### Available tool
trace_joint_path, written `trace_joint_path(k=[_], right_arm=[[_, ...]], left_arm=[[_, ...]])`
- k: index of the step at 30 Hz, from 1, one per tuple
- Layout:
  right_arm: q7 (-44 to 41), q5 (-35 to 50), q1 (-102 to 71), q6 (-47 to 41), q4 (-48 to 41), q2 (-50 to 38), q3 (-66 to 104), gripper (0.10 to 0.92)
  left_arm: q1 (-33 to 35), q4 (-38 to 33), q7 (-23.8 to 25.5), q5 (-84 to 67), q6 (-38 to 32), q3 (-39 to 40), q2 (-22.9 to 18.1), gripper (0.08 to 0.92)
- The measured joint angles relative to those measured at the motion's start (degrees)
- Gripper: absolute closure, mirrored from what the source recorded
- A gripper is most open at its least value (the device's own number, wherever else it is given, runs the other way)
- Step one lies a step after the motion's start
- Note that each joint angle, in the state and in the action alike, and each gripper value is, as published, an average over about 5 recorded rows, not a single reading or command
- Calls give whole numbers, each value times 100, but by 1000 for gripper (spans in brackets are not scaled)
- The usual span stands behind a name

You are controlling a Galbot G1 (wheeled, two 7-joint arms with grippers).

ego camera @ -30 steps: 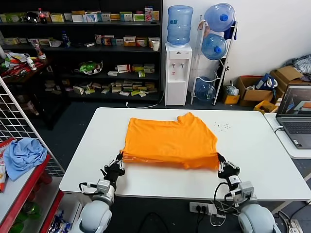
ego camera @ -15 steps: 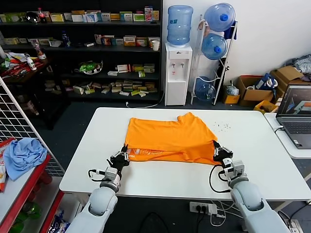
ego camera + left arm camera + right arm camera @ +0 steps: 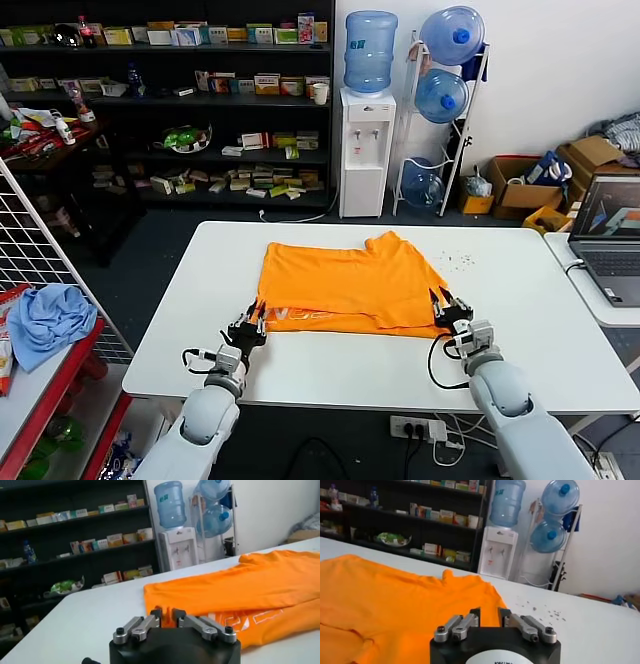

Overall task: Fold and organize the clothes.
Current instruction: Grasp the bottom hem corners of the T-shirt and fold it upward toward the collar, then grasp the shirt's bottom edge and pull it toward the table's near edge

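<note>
My right gripper is past the T-shirt's near corner, over its side edge; next I back off, pinch that corner (image 3: 444,334), then pull it closer.
The bright orange T-shirt (image 3: 345,285) lies across the middle of the white table (image 3: 520,300). Its near hem is turned up and over, so a strip with white lettering (image 3: 300,317) faces me. My left gripper (image 3: 250,322) is at the near left corner of the shirt, partly open around the orange cloth (image 3: 167,614). My right gripper (image 3: 449,304) is at the near right corner, with its fingers open over the orange cloth (image 3: 489,615). The shirt's collar points toward the far side of the table. The lettering also shows in the left wrist view (image 3: 240,621).
A laptop (image 3: 612,240) sits on a side table at the right. A wire rack at the left holds a light blue cloth (image 3: 45,318). Small dark specks (image 3: 458,262) lie on the table beyond the shirt. Shelves and a water dispenser (image 3: 366,150) stand behind.
Both grippers have moved away from me with the near hem. The top layer's near edge has moved back, the lettered lower layer has come into view, and the shirt looks shorter.
</note>
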Motion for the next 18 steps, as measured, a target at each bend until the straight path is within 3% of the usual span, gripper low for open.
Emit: trace_joint_path(k=[11,14,18], right_arm=[[2,35,-840,-411,591,-123,407,221],[-14,42,-937,-450,623,-111,445,242],[-31,66,-991,-483,626,-87,474,345]], left_arm=[[269,-157,-10,-416,232,15,198,304],[256,-150,-22,-501,274,38,199,225],[190,-104,-54,-621,315,39,186,181]])
